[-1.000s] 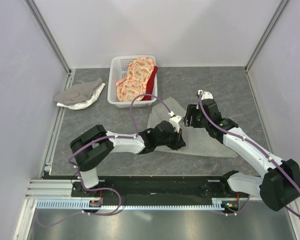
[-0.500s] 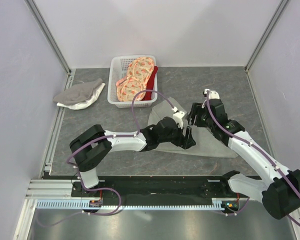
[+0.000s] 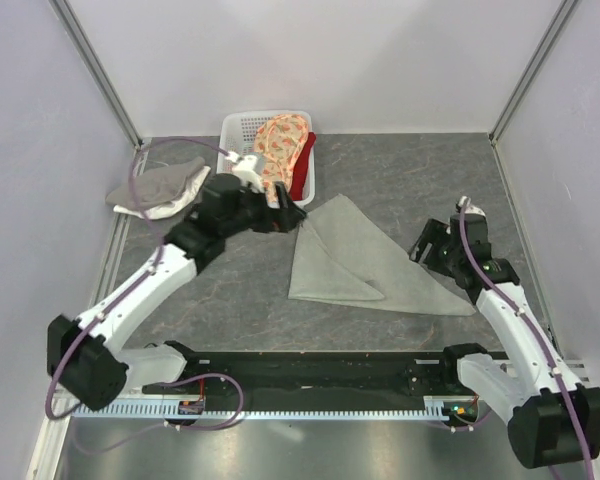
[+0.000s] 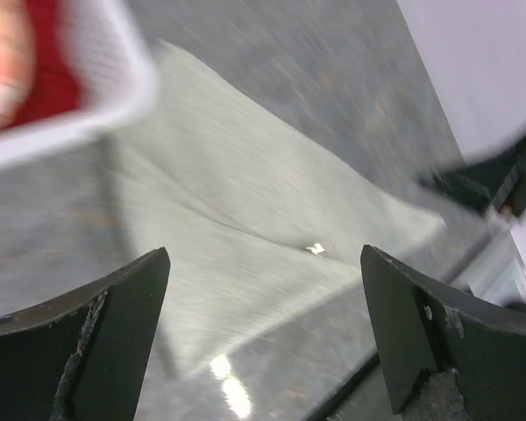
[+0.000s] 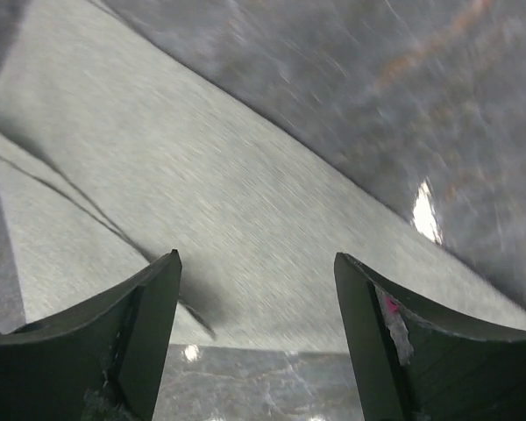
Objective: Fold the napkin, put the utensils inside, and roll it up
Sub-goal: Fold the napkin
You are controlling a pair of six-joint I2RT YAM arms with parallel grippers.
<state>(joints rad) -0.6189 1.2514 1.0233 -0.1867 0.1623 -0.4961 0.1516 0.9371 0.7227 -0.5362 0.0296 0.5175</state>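
Note:
Next, my right gripper should go to the grey-green napkin and close on its pointed corner [image 3: 469, 310], the one farthest from the white basket.
The grey-green napkin [image 3: 370, 262] lies flat on the dark table, folded into a rough triangle with a layered flap on its left side. My left gripper [image 3: 286, 213] hovers off the napkin's upper left corner, beside the basket. In the left wrist view it [image 4: 263, 263] is open and empty, with the napkin [image 4: 245, 202] below and ahead. My right gripper [image 3: 422, 247] sits at the napkin's right edge. The right wrist view shows it [image 5: 256, 263] open and empty over the cloth's border [image 5: 210, 175]. The utensils are out of view.
A white basket [image 3: 265, 114] at the back holds orange-pink patterned cloths [image 3: 280, 135] and a red cloth [image 3: 302, 170]. A crumpled grey-and-white cloth [image 3: 160, 188] lies at the back left. Walls close in the table on three sides.
My left gripper let go and opened, then swung from over the napkin up and left towards the basket. My right gripper pulled back to the right and opened wider. The napkin now lies uncovered.

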